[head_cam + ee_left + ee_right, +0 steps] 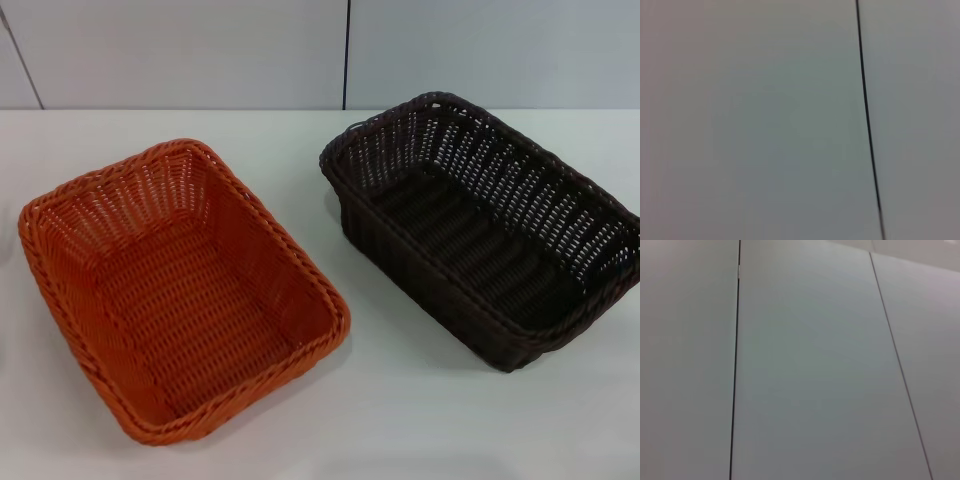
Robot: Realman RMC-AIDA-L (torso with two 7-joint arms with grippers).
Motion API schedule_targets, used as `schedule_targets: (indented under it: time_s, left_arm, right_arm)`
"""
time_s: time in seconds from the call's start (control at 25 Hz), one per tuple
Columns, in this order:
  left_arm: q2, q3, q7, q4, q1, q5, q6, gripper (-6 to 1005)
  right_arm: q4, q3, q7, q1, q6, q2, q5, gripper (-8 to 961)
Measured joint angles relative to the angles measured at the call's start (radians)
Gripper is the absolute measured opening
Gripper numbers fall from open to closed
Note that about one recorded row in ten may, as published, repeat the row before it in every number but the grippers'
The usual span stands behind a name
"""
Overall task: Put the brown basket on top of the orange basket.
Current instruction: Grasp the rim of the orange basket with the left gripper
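Next, the left gripper will move to the orange basket and close on its left rim, near the far-left corner.
The orange basket [180, 290] sits empty on the white table [400, 400], left of centre in the head view. To its right, set a little farther back, stands the brown basket [485, 225], dark and open-woven, also empty. A strip of bare table separates the two. Neither gripper appears in any view. Both wrist views show only pale wall panels with dark seams.
A pale panelled wall [200, 50] rises behind the table's far edge, with a dark vertical seam [347, 55]. Bare white tabletop lies in front of both baskets and between them.
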Motion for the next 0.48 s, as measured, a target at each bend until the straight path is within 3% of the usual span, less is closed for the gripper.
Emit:
schedule_targets:
  time_s: [0.08,0.2,0.48]
  left_arm:
    - [-0.004,-0.009,0.1,-0.124,0.016,-0.013,-0.089,829]
    - [0.007,0.001,0.132,-0.348,0.042,-0.019,-0.338,825]
    - [0.019,-0.055,0.07,-0.804,0.058,-0.025,-1.059,816]
  right_arm:
    - [0.0,0.0,0.0,0.008,0.003,0.0,0.0,710]
    - [0.0,0.0,0.0,0.016,0.003,0.0,0.0,711]
    - [0.0,0.005,0.015,0.019,0.004,-0.001,-0.01,710]
